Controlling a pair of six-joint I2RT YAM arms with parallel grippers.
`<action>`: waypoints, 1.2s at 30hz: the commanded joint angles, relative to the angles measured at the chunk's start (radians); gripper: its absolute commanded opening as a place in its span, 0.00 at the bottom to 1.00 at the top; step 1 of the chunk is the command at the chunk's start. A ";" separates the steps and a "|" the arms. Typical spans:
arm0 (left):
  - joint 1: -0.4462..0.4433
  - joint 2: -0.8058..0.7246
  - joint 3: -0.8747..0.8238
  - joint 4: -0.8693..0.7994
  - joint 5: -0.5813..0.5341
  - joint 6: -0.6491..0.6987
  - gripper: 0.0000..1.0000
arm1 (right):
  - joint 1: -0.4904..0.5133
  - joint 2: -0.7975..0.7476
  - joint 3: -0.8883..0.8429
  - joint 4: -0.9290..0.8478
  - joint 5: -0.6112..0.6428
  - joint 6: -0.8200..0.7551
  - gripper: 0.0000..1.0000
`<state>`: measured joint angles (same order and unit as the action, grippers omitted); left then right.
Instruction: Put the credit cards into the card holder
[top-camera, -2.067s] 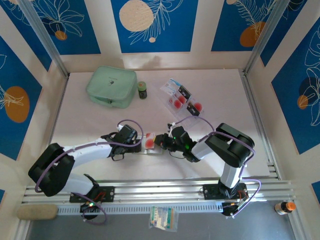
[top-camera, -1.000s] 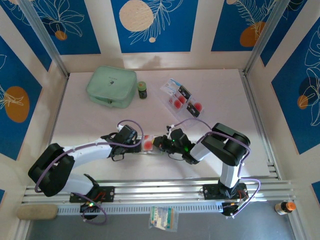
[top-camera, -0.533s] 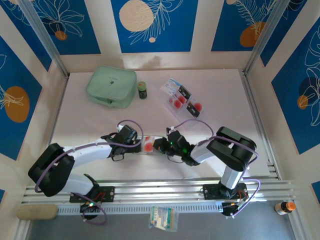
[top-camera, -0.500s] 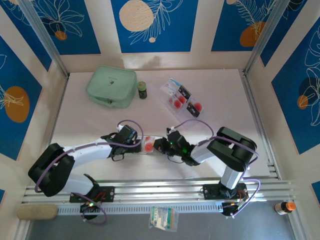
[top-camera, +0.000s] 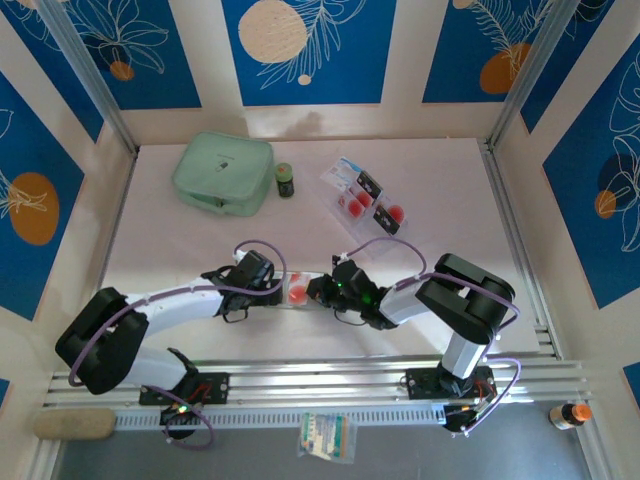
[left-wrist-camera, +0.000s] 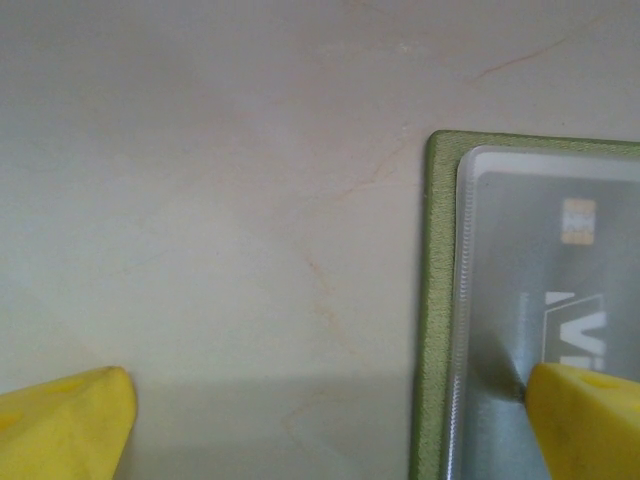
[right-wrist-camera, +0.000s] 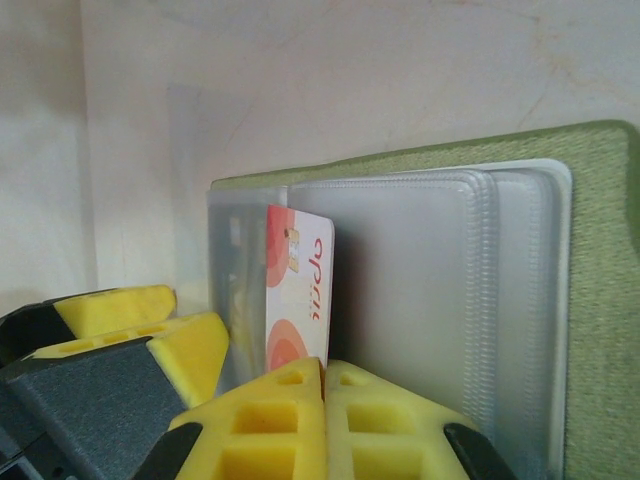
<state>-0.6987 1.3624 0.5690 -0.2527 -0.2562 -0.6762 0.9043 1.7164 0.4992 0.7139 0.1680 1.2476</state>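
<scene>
The robot's right gripper will release the whitish card in the card holder's clear sleeve (top-camera: 291, 292) (right-wrist-camera: 285, 312), close beside the left gripper's yellow finger.
The olive-green card holder (top-camera: 298, 291) lies open between my two grippers, near the table's front. My left gripper (top-camera: 268, 283) is open. One of its yellow fingers (left-wrist-camera: 588, 408) presses on a clear sleeve with a dark card (left-wrist-camera: 560, 300) inside, by the holder's green edge (left-wrist-camera: 435, 300); the other finger rests on the bare table. My right gripper (right-wrist-camera: 323, 375) is shut on a whitish card with red dots (right-wrist-camera: 298, 285). That card is tilted face up at a clear sleeve (right-wrist-camera: 420, 280) of the card holder (right-wrist-camera: 600, 240). More credit cards (top-camera: 365, 200) lie at the back right.
A mint-green zip pouch (top-camera: 222, 175) and a small dark bottle (top-camera: 285, 180) stand at the back. A white-and-blue sachet (top-camera: 326, 437) and an orange bottle (top-camera: 570, 413) lie off the table, in front of the rail.
My right gripper has barely moved with the card, still at the holder. The left arm has stayed in place on the holder.
</scene>
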 joint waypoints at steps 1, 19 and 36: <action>-0.004 -0.005 -0.020 -0.028 -0.013 -0.011 1.00 | 0.012 -0.001 0.020 -0.111 0.025 -0.001 0.00; -0.003 -0.003 -0.022 -0.021 -0.011 -0.013 1.00 | 0.012 0.035 0.068 -0.158 -0.012 -0.004 0.00; 0.002 -0.084 0.008 -0.061 -0.032 -0.029 1.00 | -0.084 -0.062 0.266 -0.601 -0.195 -0.276 0.40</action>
<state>-0.6987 1.3205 0.5690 -0.2703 -0.2577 -0.6838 0.8444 1.7077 0.7170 0.3428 0.0250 1.1019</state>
